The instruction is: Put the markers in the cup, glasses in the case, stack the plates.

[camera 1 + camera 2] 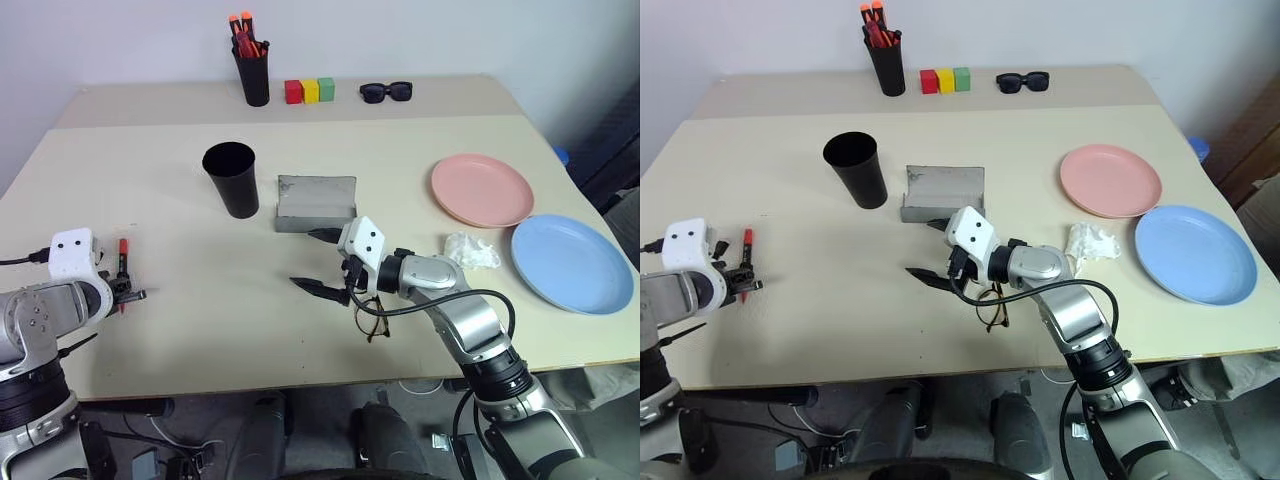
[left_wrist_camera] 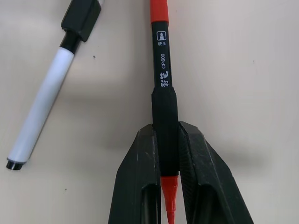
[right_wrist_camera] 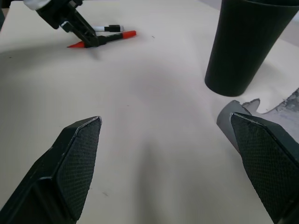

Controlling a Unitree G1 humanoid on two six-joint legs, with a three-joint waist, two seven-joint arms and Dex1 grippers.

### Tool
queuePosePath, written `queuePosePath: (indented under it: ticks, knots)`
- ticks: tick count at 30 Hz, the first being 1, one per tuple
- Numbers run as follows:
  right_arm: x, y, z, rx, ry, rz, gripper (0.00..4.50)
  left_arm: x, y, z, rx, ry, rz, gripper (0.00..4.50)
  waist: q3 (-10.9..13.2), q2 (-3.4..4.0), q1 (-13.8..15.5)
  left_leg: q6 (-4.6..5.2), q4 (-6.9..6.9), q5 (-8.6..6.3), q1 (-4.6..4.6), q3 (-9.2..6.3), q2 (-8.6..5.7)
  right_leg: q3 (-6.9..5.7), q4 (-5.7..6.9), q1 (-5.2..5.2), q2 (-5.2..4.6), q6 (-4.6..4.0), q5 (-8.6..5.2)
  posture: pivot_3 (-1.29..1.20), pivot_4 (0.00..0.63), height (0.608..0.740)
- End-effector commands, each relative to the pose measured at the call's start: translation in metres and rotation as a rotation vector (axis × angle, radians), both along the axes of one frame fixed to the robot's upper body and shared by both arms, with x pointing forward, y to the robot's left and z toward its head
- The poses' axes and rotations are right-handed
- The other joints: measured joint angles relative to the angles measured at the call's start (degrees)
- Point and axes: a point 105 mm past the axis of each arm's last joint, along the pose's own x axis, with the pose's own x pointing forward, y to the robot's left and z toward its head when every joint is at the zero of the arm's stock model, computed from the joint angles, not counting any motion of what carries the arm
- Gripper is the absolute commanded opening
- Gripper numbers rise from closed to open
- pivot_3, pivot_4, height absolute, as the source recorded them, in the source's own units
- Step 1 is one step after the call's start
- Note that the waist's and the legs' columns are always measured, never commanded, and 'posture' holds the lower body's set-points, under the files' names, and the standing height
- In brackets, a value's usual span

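Observation:
The robot's left gripper should release the red-capped marker inside the wide black cup (image 1: 240,161) next to the grey case. That marker is now held low over the table.
My left gripper (image 2: 167,186) is shut on the black-bodied marker (image 2: 162,70) with the red cap, low over the table's left side. The white marker (image 2: 42,107) with a black cap lies flat right beside it. In the middle of the table my right gripper (image 1: 315,260) stands open and holds nothing. The wire-framed glasses (image 1: 372,318) lie on the table under its wrist. The grey case (image 1: 316,203) lies open just beyond this gripper, with the wide black cup (image 1: 232,179) to its left. The pink plate (image 1: 481,189) and the blue plate (image 1: 571,262) lie side by side at the right.
A crumpled white tissue (image 1: 472,250) lies between the right arm and the blue plate. At the table's far edge stand a narrow black cup of orange-capped pens (image 1: 252,70), three coloured blocks (image 1: 309,91) and black sunglasses (image 1: 386,92).

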Motion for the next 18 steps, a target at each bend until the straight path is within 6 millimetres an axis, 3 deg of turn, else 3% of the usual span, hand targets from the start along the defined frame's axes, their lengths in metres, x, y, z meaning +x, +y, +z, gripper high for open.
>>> queuePosePath:
  ticks: [1, 3, 6, 9, 10, 12, 14, 18]
  knots:
    - [-0.006, 0.008, 0.014, 0.021, -0.048, 0.032, 4.50, 0.009, 0.022, 0.081, 0.371, -0.426, 0.140, 0.03, 0.0, -0.27, 0.0, 0.00, -0.02, 0.00, -0.07, 0.00, 0.01, 0.05, 0.00, -0.02, 0.00, -0.02, 0.01, 0.00, 0.150, 0.740]
    - [-0.005, 0.009, 0.014, 0.021, -0.049, 0.035, 4.50, 0.012, 0.021, 0.102, 0.389, -0.583, 0.194, 0.03, 0.0, -0.29, 0.1, -0.01, -0.07, 0.00, -0.12, 0.04, 0.01, 0.10, -0.04, -0.08, -0.02, -0.03, 0.01, 0.00, 0.150, 0.740]
    - [-0.003, 0.013, 0.016, 0.026, -0.056, 0.041, 4.50, 0.029, -0.010, 0.131, 0.294, -0.813, 0.126, 0.03, -0.1, -0.33, 0.4, 0.00, -0.11, 0.00, -0.15, 0.11, -0.04, 0.12, -0.07, -0.09, -0.09, -0.03, 0.01, 0.00, 0.150, 0.740]
    - [-0.001, 0.016, 0.018, 0.032, -0.062, 0.042, 4.50, 0.043, -0.035, 0.146, 0.282, -0.916, 0.054, 0.03, -0.1, -0.35, 0.6, 0.02, -0.06, 0.01, -0.16, 0.11, -0.05, 0.12, -0.07, 0.04, -0.06, -0.01, 0.02, 0.00, 0.150, 0.740]
    - [0.000, 0.017, 0.019, 0.035, -0.065, 0.042, 4.50, 0.050, -0.049, 0.151, 0.285, -0.952, 0.001, 0.03, -0.1, -0.35, 0.6, 0.03, -0.06, 0.02, -0.17, 0.12, -0.05, 0.12, -0.06, 0.04, -0.05, 0.00, 0.03, 0.00, 0.150, 0.740]
    - [0.003, 0.021, 0.024, 0.050, -0.080, 0.039, 4.50, 0.077, -0.100, 0.164, 0.222, -1.047, -0.178, 0.03, -0.1, -0.35, 1.0, 0.14, -0.06, 0.08, -0.16, 0.14, -0.05, 0.06, -0.05, 0.04, 0.03, 0.01, 0.03, 0.00, 0.150, 0.740]
    - [0.008, 0.024, 0.031, 0.074, -0.103, 0.021, 4.50, 0.097, -0.133, 0.170, 0.188, -1.096, -0.282, 0.03, -0.1, -0.40, 1.5, 0.17, 0.10, 0.11, -0.17, 0.13, -0.05, -0.08, -0.02, 0.13, 0.21, 0.01, 0.03, 0.00, 0.150, 0.740]
    - [0.032, 0.020, 0.054, 0.158, -0.162, -0.128, 4.50, 0.121, -0.157, 0.166, 0.173, -1.132, -0.354, 0.03, -0.1, -0.39, 0.9, 0.22, 0.18, 0.11, -0.19, 0.17, -0.09, -0.04, -0.03, 0.16, 0.30, 0.09, 0.06, 0.00, 0.150, 0.740]
